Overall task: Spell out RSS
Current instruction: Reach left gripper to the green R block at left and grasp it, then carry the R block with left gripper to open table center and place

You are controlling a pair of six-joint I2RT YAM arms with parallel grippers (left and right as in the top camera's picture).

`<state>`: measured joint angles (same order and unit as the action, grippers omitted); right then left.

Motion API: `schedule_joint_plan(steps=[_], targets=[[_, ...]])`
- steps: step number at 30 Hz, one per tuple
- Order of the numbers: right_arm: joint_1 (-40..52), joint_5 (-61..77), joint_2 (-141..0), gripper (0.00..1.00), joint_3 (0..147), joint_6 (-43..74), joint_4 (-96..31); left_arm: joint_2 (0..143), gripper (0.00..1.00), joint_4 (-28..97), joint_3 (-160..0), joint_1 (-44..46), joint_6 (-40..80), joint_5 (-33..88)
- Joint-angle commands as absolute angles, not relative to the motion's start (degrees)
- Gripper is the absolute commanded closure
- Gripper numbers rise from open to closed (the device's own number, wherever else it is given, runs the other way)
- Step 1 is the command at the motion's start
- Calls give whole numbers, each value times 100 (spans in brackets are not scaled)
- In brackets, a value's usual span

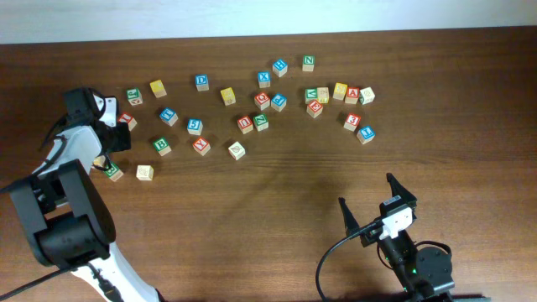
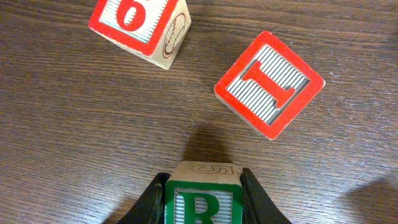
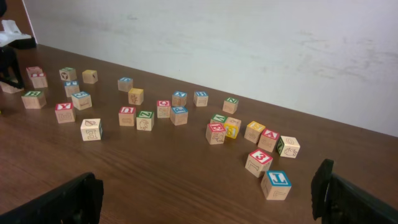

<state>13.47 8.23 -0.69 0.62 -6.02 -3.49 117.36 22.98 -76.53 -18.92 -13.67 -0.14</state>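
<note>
I will open my left gripper to let go of the green R cube, setting it on the bare wood (image 1: 228, 186) in front of the central white cube.
My left gripper (image 2: 202, 177) is shut on the green R cube (image 2: 202, 202), which fills the gap between both fingers at the bottom of the left wrist view. In the overhead view this gripper (image 1: 113, 140) is at the far left of the table and hides the R cube. Several yellow-faced cubes (image 1: 158, 87) (image 1: 227, 95) lie in the scattered row at the back; their letters are too small to read. My right gripper (image 1: 367, 191) is open and empty near the front right, also shown in the right wrist view (image 3: 202, 199).
A red 6 cube (image 2: 140, 28) and a red I cube (image 2: 269, 84) lie just ahead of the left gripper. Several more lettered cubes are scattered across the back of the table (image 1: 277, 210), including a cluster at the right (image 1: 340, 94).
</note>
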Motion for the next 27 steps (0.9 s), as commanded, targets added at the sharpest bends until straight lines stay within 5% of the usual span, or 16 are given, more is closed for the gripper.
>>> schedule_joint_plan(steps=[1,9,16,22,27], targets=[[1299,794,-21,2,32,-552,-388,11830,85,2294,-7762,-1876,-1306,69],[1299,794,-21,2,32,-552,-388,11826,100,2969,-8361,-1874,-1284,69],[1299,794,-21,2,32,-552,-388,11111,100,4685,-9852,-1658,-666,5],[1299,794,-21,2,32,-552,-388,9177,100,5621,-9841,-257,102,-462],[1299,794,-21,2,32,-552,-388,8986,100,5961,-8991,1116,884,-580]])
